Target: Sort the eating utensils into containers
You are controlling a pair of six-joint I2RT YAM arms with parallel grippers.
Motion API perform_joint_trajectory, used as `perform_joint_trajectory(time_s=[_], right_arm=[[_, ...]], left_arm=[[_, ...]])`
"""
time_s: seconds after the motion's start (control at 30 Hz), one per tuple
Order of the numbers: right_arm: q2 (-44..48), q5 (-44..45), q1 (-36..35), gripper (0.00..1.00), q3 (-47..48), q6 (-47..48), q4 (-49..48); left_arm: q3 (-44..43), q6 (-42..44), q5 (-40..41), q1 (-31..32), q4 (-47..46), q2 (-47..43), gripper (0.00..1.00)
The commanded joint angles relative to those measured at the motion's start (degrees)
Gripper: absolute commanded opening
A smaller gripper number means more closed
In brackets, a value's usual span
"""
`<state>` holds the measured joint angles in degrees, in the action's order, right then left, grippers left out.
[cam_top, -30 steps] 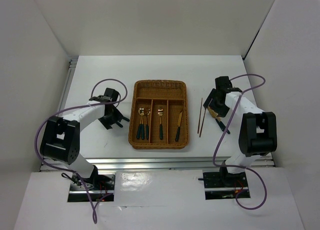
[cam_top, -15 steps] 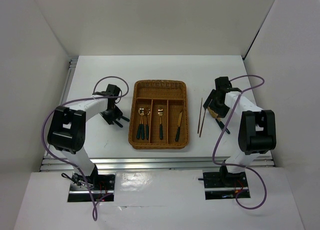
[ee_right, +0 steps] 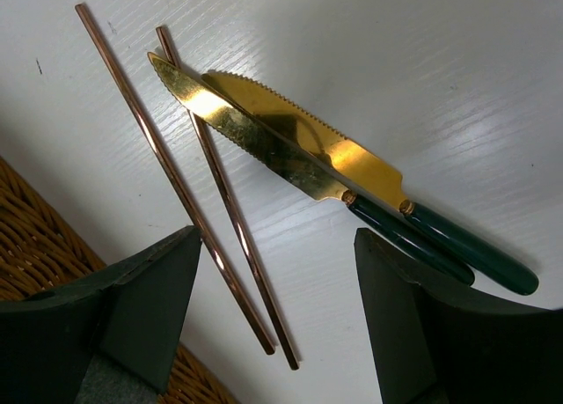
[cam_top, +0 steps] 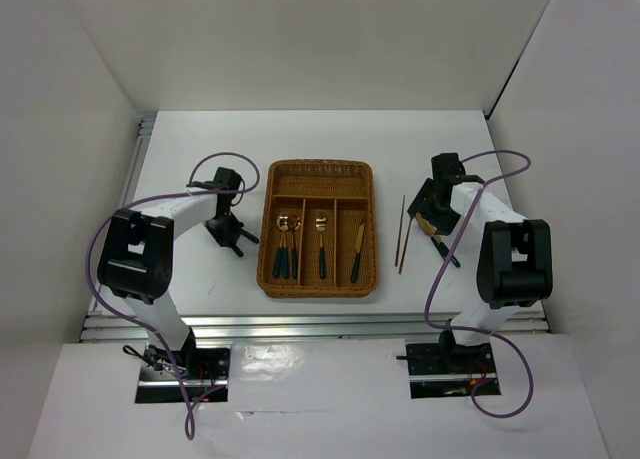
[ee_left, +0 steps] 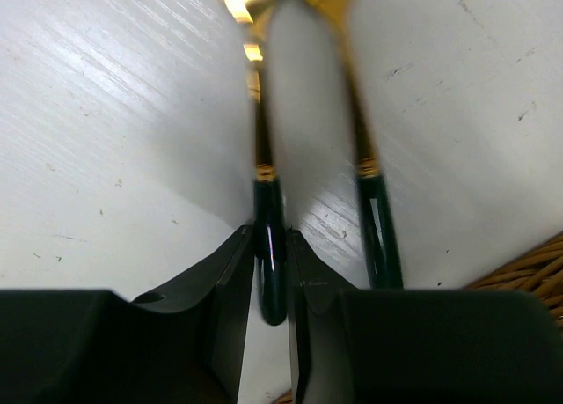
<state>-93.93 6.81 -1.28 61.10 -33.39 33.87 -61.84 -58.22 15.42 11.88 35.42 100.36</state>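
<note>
My left gripper will let go of the gold-headed utensil beside the fork in the wicker tray (cam_top: 313, 247), on the side with the spoons.
The wicker tray (cam_top: 318, 279) lies mid-table with three spoons (cam_top: 285, 244), a fork (cam_top: 321, 241) and a knife (cam_top: 357, 249) in its long slots. My left gripper (cam_top: 224, 225) is left of the tray, low over the table. In the left wrist view it (ee_left: 270, 246) is shut on the dark handle of a gold-headed utensil (ee_left: 266, 202); a second utensil (ee_left: 374, 219) lies beside it. My right gripper (cam_top: 432, 205) is open right of the tray. In the right wrist view it (ee_right: 274, 246) hangs over two chopsticks (ee_right: 220, 193) and two knives (ee_right: 352, 171).
The tray's wicker edge shows at the lower right of the left wrist view (ee_left: 537, 263) and the lower left of the right wrist view (ee_right: 35, 246). The chopsticks (cam_top: 402, 234) lie between tray and right arm. White walls enclose the table.
The left arm has swung forward and its gripper has shifted slightly toward the tray, staying low on the table. The right arm has hardly moved.
</note>
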Motion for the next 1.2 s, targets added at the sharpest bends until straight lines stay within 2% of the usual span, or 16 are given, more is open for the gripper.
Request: perform_joint_trajectory(time_s=[0.0,0.3,0.4,0.5,0.67,0.8,0.93,1.17], right_arm=[[1.1,0.5,0.4,0.78,0.4,-0.7,-2.0],[1.6,1.0,0.4,0.78,0.9,-0.2,-2.0],[2.3,1.0,0.4,0.78,0.9,-0.2,-2.0],[2.8,0.5,0.4,0.78,0.9,-0.2,-2.5],[2.8,0.5,0.9,0.78,0.9,-0.2,-2.5],[4.0,0.5,0.9,0.78,0.9,-0.2,-2.5],[5.2,1.0,1.4,0.78,0.4,-0.2,-2.0],[8.1,2.2,1.5,0.79,-1.6,0.3,-0.7]], left_arm=[[1.9,1.5,0.8,-0.7,2.1,-1.6,0.31],[2.0,1.0,4.1,-1.8,6.2,-11.0,0.3],[0.1,3.8,4.8,-1.8,7.5,-15.7,0.27],[-2.1,7.4,1.8,-1.8,7.5,-17.4,0.24],[-8.9,9.5,-0.7,4.8,8.6,-16.8,0.22],[-14.3,9.5,-3.9,15.0,8.5,-13.8,0.22],[-20.1,10.8,-8.6,21.4,5.2,-9.2,0.22],[-21.5,12.1,-12.2,28.2,1.0,-3.5,0.22]])
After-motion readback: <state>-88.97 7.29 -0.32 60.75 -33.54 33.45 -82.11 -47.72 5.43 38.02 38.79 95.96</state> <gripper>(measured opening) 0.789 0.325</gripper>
